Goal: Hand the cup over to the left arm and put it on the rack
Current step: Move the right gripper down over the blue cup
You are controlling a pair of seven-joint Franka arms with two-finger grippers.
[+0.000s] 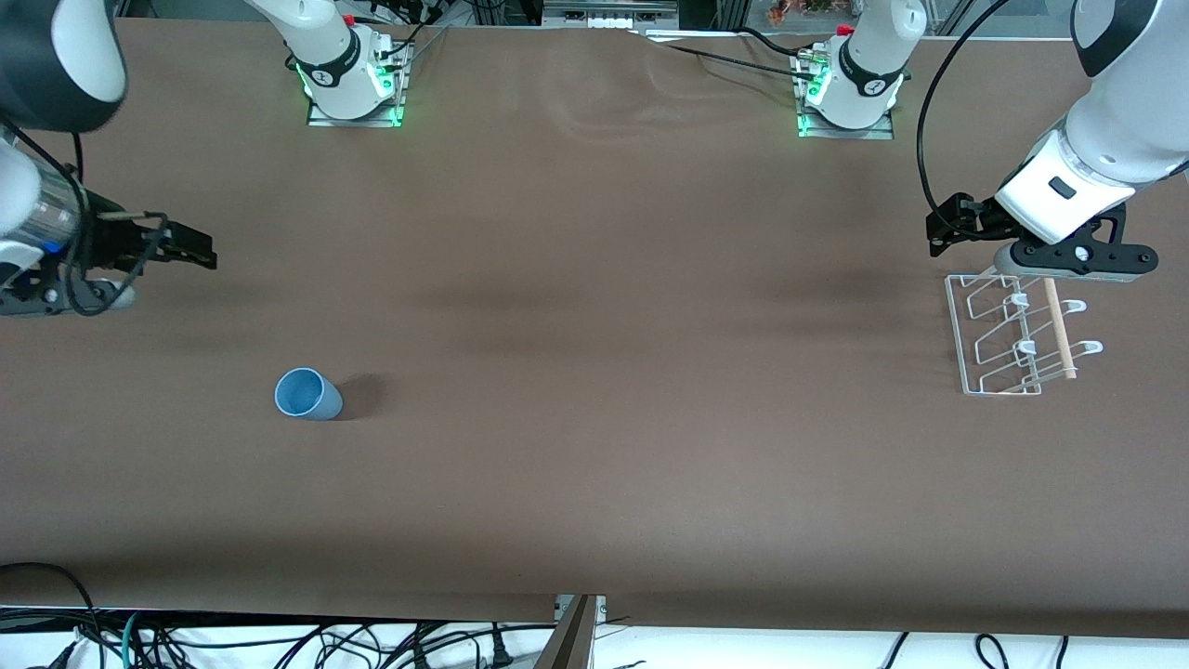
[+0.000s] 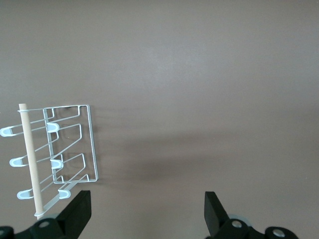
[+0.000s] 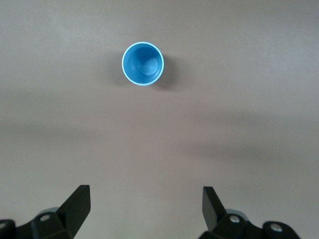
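Next, my right gripper closes on the light-blue cup's rim (image 1: 307, 369) (image 3: 163, 63), with one finger inside the cup and the other one outside it.
The light-blue cup (image 1: 307, 394) stands upright, mouth up, on the brown table toward the right arm's end. It also shows in the right wrist view (image 3: 143, 63), apart from the fingers. My right gripper (image 1: 190, 249) (image 3: 144, 206) is open and empty, up over the table near that end. The white wire rack (image 1: 1008, 344) with its wooden dowel (image 1: 1059, 330) lies at the left arm's end and shows in the left wrist view (image 2: 70, 149). My left gripper (image 1: 943, 232) (image 2: 147, 211) is open and empty, in the air beside the rack.
The two arm bases (image 1: 353, 79) (image 1: 850, 93) stand at the table's edge farthest from the front camera. Cables (image 1: 279, 641) hang below the table's nearest edge. Brown tabletop (image 1: 613, 372) lies between cup and rack.
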